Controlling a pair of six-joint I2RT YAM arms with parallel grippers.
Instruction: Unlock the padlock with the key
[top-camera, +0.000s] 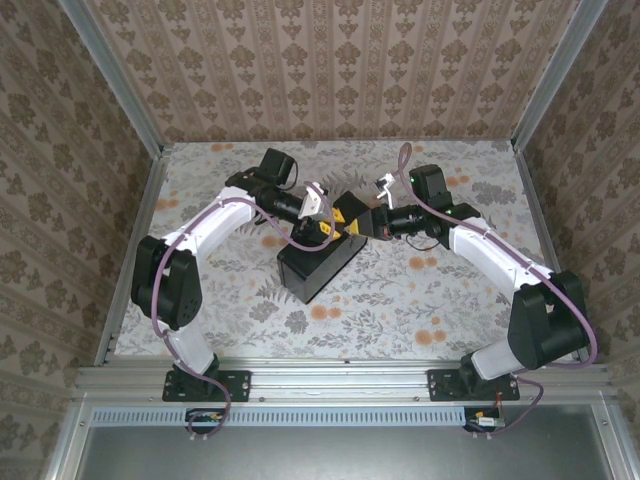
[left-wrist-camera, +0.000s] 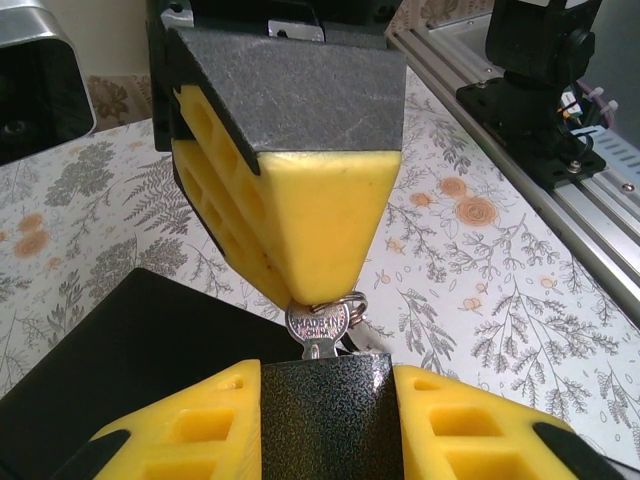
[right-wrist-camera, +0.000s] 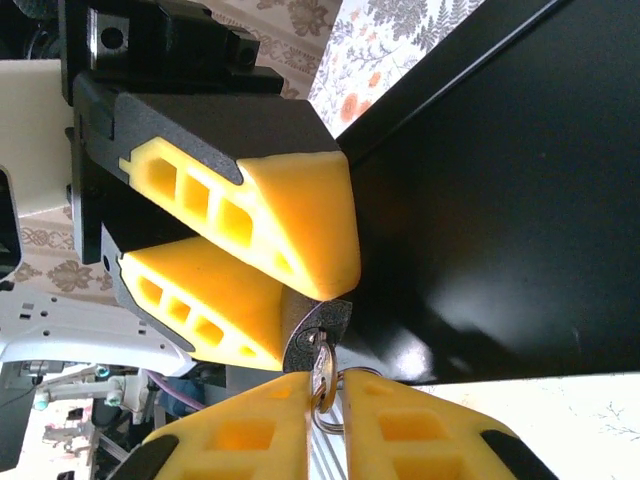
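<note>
My right gripper will open, roll back level and take the key's head (left-wrist-camera: 318, 322) again before turning further, because it is rolled far over beside the padlock.
The padlock (left-wrist-camera: 330, 420) has a dark speckled body and sits clamped between the yellow fingers of my left gripper (left-wrist-camera: 325, 405). Its keyhole end (right-wrist-camera: 318, 330) faces my right gripper (right-wrist-camera: 325, 400). The key (left-wrist-camera: 322, 325) is small and silvery, with a stamped head and a wire ring. Its blade is in the keyhole. My right gripper is shut on the key's head (right-wrist-camera: 322, 368). In the top view my left gripper (top-camera: 322, 228) and right gripper (top-camera: 350, 218) meet tip to tip above the black box (top-camera: 320, 262). The padlock's shackle is hidden.
The black box (left-wrist-camera: 130, 360) lies on the flower-printed floor just below both grippers, its dark side (right-wrist-camera: 500, 200) close behind the padlock. An aluminium rail (left-wrist-camera: 560, 200) with the right arm's base (left-wrist-camera: 545, 90) runs along the near edge. Patterned walls enclose three sides.
</note>
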